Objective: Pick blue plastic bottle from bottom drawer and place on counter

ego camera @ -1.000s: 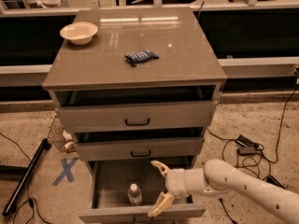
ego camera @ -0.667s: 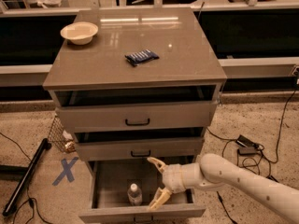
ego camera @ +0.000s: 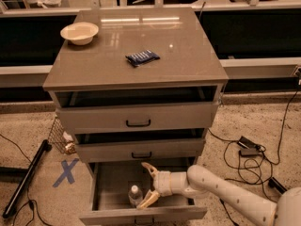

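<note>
The gripper should next move onto the plastic bottle in the bottom drawer and close around the bottle's body point(ego camera: 135, 197), just under its white cap.
The plastic bottle point(ego camera: 135, 195), clear with a white cap, stands upright in the open bottom drawer point(ego camera: 141, 214) near its front left. My gripper point(ego camera: 146, 185) reaches into the drawer from the right on a white arm; its two tan fingers are spread open just right of the bottle's top, not closed on it. The counter point(ego camera: 141, 55) is the glossy grey-brown top of the cabinet.
A cream bowl point(ego camera: 79, 32) sits at the counter's back left and a small dark blue packet point(ego camera: 142, 57) near its middle. The two upper drawers are slightly pulled out. A wire basket point(ego camera: 59, 136), a black pole point(ego camera: 26, 178) and cables point(ego camera: 249, 147) lie on the floor.
My gripper has moved left inside the bottom drawer, closer to the bottle. The bottle has not moved.
</note>
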`<state>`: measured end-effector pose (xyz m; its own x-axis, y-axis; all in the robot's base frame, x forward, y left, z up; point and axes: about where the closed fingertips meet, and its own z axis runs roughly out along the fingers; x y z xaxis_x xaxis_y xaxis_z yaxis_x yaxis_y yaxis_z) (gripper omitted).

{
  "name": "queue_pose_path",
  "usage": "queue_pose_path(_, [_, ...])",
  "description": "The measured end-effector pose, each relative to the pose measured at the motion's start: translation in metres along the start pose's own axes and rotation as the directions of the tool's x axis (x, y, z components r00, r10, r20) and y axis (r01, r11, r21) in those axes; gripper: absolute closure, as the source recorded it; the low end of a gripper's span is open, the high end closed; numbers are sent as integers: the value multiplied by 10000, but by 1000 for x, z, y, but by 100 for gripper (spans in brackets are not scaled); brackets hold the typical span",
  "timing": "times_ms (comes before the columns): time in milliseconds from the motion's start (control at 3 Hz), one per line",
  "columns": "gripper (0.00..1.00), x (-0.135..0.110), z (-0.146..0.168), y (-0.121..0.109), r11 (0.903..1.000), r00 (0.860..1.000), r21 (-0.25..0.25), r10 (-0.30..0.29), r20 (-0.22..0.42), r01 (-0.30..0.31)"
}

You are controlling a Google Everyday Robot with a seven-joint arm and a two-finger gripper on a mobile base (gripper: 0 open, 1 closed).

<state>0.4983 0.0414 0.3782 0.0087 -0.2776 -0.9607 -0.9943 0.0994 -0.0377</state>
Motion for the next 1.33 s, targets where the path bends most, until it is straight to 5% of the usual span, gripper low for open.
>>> queue_pose_path(667, [0,83,24,-9,9943,9962,649,859,-150,-848])
queue_pose_path(1333, [0,109,54,-16,9879,9917,913,1275,-165,-1255])
